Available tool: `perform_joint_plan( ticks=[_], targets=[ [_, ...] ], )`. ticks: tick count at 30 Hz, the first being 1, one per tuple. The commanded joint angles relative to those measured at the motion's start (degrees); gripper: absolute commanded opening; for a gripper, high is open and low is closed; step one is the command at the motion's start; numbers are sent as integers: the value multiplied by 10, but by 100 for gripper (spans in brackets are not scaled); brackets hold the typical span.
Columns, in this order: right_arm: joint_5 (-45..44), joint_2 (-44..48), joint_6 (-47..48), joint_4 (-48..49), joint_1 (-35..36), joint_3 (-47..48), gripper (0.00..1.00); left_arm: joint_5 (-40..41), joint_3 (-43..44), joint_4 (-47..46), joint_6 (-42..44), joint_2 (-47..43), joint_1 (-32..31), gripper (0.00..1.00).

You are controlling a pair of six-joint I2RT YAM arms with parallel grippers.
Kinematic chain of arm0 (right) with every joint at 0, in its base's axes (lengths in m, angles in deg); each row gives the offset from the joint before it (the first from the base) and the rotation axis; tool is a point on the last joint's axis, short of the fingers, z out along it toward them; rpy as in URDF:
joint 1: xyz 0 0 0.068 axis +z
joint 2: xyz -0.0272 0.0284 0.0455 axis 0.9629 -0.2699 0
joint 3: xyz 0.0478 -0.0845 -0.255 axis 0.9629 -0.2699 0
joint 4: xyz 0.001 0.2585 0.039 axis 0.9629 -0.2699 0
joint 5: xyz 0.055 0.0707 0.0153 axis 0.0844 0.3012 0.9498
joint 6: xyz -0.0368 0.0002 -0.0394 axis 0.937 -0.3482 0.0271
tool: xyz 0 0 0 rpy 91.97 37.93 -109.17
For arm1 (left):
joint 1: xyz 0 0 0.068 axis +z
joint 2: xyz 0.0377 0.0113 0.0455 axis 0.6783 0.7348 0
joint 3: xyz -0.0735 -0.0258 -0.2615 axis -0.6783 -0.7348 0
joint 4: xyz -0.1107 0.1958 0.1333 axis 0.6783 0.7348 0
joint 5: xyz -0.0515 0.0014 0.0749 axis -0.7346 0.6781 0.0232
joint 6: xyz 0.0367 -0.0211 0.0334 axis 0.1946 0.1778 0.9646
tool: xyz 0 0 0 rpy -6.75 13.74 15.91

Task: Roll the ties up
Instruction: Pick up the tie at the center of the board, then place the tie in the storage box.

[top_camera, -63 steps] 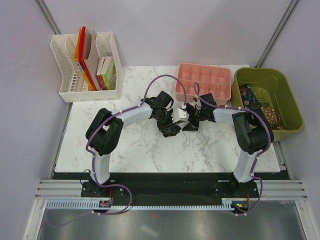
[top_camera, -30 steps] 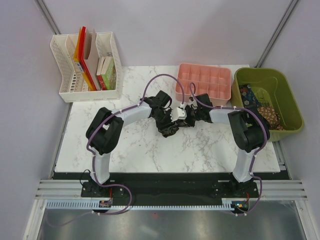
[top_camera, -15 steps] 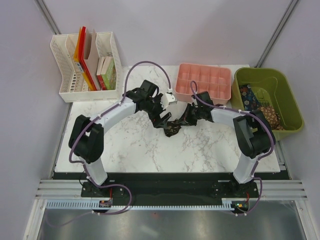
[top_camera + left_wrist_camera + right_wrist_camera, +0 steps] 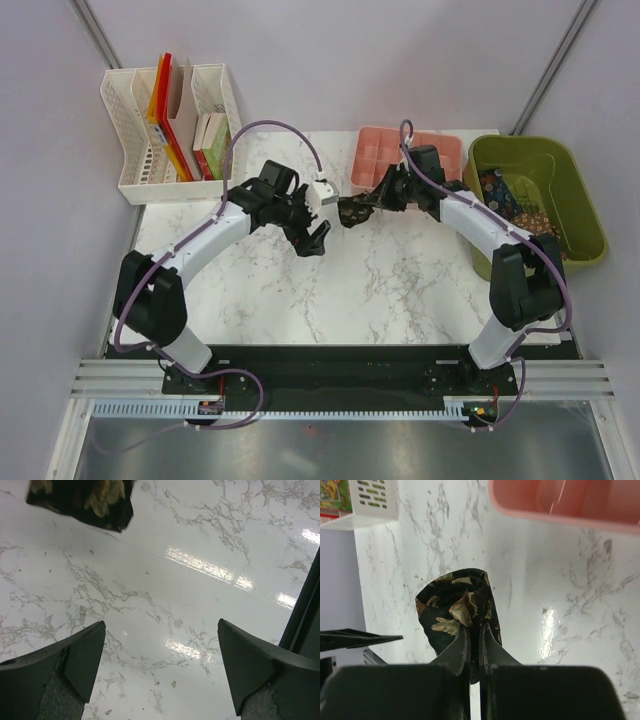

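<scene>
Next, my right gripper releases the rolled black tie, which hangs above the marble table now, in the pink tray's front compartment [image 4: 444,184] nearest the green bin.
A rolled black tie with gold-brown leaf pattern [image 4: 350,212] hangs above the marble table just left of the pink tray. My right gripper [image 4: 368,204] is shut on it. In the right wrist view the two fingers pinch the roll [image 4: 455,605] at its lower edge, the right gripper [image 4: 475,630] nearly closed. My left gripper [image 4: 312,239] stands open over bare marble, a little left of and below the roll. The left wrist view shows its fingers [image 4: 82,657] wide apart, the left gripper [image 4: 161,630] empty, and a corner of the tie [image 4: 85,497] at top left. More ties [image 4: 527,216] lie in the green bin.
A pink compartment tray [image 4: 410,150] sits at the back, right of the held roll; its rim [image 4: 560,515] shows in the right wrist view. The green bin [image 4: 570,200] stands at the far right. A white file organizer [image 4: 130,185] with books occupies the back left corner.
My left gripper has opened, let go of the roll and drawn back to the left. My right gripper has carried the rolled tie up and back toward the pink tray.
</scene>
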Motion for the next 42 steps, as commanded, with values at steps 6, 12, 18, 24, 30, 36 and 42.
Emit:
perform_joint_plan(
  ticks=[6,12,18,24,30,36,42],
  targets=[
    [-115,44,77,-17,-50,121,0,-12,-37,-38,-40,-59,1,100],
    [-296,42,196,-84,-72,195,0,-11,-54,-51,-47,-70,1,100],
    [-430,16,260,-169,-82,234,0,-9,-74,-65,-62,-81,1,100],
    [-483,-12,283,-214,-83,253,0,1,-90,-73,-81,-91,1,100],
    [-542,-57,286,-243,-84,288,0,3,-106,-80,-86,-98,1,100],
    [-571,-95,268,-247,-84,303,0,5,-119,-87,-89,-102,1,100],
    [-594,-128,268,-236,-84,319,0,4,-127,-89,-89,-106,1,100]
  ],
)
